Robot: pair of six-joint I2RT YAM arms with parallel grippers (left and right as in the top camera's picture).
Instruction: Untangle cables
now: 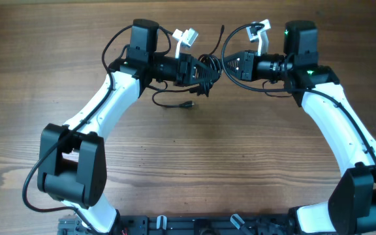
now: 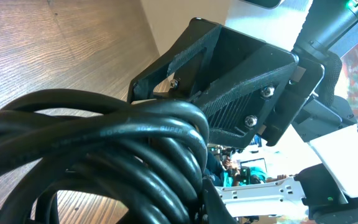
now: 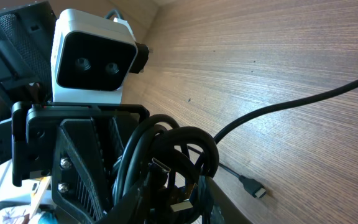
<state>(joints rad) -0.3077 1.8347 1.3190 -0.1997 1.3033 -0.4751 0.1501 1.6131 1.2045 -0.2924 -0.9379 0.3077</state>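
The metal plug sits bunched in the coil at my right gripper's fingertips, so next my right gripper opens, takes a loop [image 3: 195, 135] and pulls while my left gripper holds.
The cables [image 1: 207, 70] form a knotted black coil held off the table between my two grippers at the far middle. My left gripper [image 1: 198, 70] grips the coil from the left, and my right gripper [image 1: 226, 65] reaches for it from the right, nose to nose. In the left wrist view the coil [image 2: 117, 155] fills the lower left, with the right gripper [image 2: 229, 81] just behind it. In the right wrist view the coil [image 3: 179, 149] with small metal plug ends sits in my left gripper's jaws [image 3: 191, 199]. One loose strand trails to a plug [image 3: 257, 186] lying on the table [image 1: 187, 104].
Another thin strand runs back from the coil, its end well short of the far edge [image 1: 222, 29]. The wooden table [image 1: 227, 156] extends toward the front. The arms' own thicker wires hang by each wrist. A rail runs along the front edge [image 1: 201, 225].
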